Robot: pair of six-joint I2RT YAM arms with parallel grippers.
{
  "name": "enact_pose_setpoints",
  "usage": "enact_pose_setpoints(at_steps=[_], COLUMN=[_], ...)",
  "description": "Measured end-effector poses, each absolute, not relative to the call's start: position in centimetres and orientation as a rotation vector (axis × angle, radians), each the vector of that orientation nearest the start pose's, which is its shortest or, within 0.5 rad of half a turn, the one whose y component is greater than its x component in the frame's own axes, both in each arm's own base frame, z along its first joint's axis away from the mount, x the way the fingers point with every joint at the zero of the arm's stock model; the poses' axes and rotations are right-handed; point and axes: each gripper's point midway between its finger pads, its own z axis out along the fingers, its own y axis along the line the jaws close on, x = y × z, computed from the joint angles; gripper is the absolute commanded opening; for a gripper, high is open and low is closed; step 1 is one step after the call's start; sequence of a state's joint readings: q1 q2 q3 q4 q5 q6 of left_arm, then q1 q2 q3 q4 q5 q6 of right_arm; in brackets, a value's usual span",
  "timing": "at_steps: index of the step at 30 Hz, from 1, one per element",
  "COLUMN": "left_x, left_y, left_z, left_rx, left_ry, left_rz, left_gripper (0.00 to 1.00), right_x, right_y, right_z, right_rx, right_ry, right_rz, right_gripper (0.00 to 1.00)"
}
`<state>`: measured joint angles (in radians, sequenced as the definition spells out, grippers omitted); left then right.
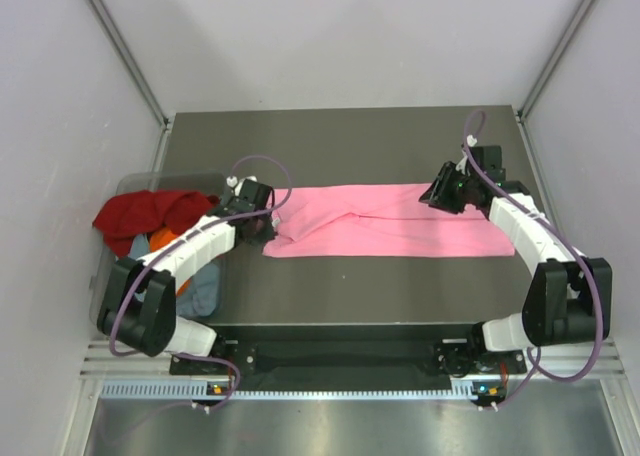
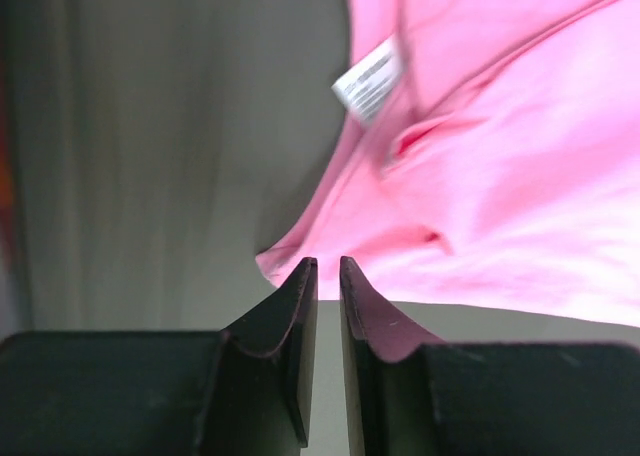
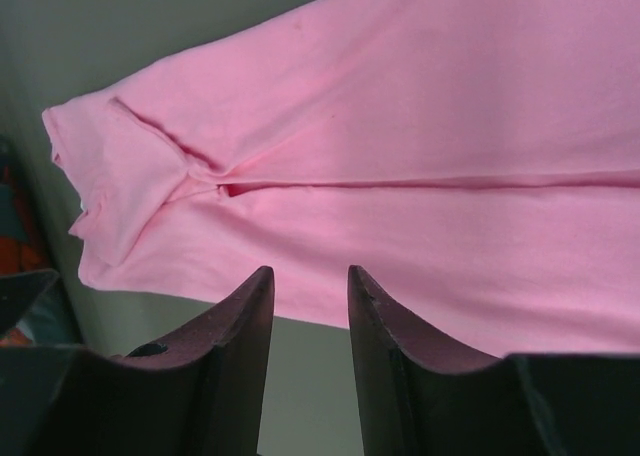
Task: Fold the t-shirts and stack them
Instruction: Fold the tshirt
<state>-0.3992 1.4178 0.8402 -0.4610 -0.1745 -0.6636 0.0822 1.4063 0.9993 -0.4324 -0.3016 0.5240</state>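
I should open my left gripper's nearly closed fingers, since the pink t-shirt's near corner lies just past them, and then pinch that corner (image 1: 268, 252).
The bright pink t-shirt (image 1: 390, 221) lies folded lengthwise into a long strip across the middle of the table. It fills the left wrist view (image 2: 520, 156), where its white neck label (image 2: 368, 78) shows, and the right wrist view (image 3: 400, 126). My left gripper (image 1: 267, 216) (image 2: 328, 261) hovers at the strip's left end, its jaws nearly closed with a thin gap and nothing between them. My right gripper (image 1: 437, 194) (image 3: 310, 269) is at the far edge near the right end, open and empty.
A clear plastic bin (image 1: 122, 184) at the table's left edge holds the dark red t-shirt (image 1: 140, 214), the orange one (image 1: 162, 239) and the grey-blue one (image 1: 203, 291). The left arm reaches over the bin. Grey walls enclose the table.
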Motion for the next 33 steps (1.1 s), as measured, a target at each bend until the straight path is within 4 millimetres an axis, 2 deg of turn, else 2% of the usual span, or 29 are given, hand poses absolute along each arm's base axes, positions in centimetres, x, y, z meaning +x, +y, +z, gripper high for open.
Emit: enact_pose_setpoints(at_steps=[3,6,9,19,20,21,23,26,28,33], left_x=[30.5,30.3,29.5,26.8,26.6,26.4,26.3,27.3,27.7,28.4], left_y=[-11.8,-11.6,-11.4,-10.9,-10.9,-10.9,-10.9,-11.1,-11.0,-11.0], left_z=[8.9,9.9,9.0,3.7,3.2,2.6,1.7,1.7,1.6,1.7], left_rx=[-0.373,-0.361,-0.359,-0.356,-0.355,-0.354,-0.360,-0.359,-0.361,-0.359], left_ry=[2.485,2.460,2.486,2.643,2.656,2.670,2.695,2.682,2.686,2.704], left_rz=[-0.180,-0.187,-0.181,-0.117,-0.116,-0.112,-0.096,-0.084,-0.061,-0.004], left_gripper=[0.21,0.22,0.23,0.27,0.26,0.18,0.11,0.03,0.00,0.00], right_x=[34.5,34.0,33.8,34.0,34.0,34.1,34.1,34.2,34.3,34.3], right_y=[10.2,10.2,10.5,11.1,11.1,11.1,11.1,11.1,11.1,11.0], right_z=[13.5,13.3,13.1,13.5,13.6,13.6,13.6,13.7,13.7,13.7], right_rx=[0.372,0.361,0.356,0.333,0.332,0.331,0.329,0.326,0.324,0.324], right_ry=[2.415,2.416,2.418,2.399,2.398,2.396,2.392,2.387,2.385,2.384], right_rz=[0.643,0.650,0.669,0.716,0.717,0.717,0.717,0.717,0.716,0.715], right_gripper=[0.37,0.37,0.37,0.37,0.37,0.37,0.38,0.38,0.38,0.38])
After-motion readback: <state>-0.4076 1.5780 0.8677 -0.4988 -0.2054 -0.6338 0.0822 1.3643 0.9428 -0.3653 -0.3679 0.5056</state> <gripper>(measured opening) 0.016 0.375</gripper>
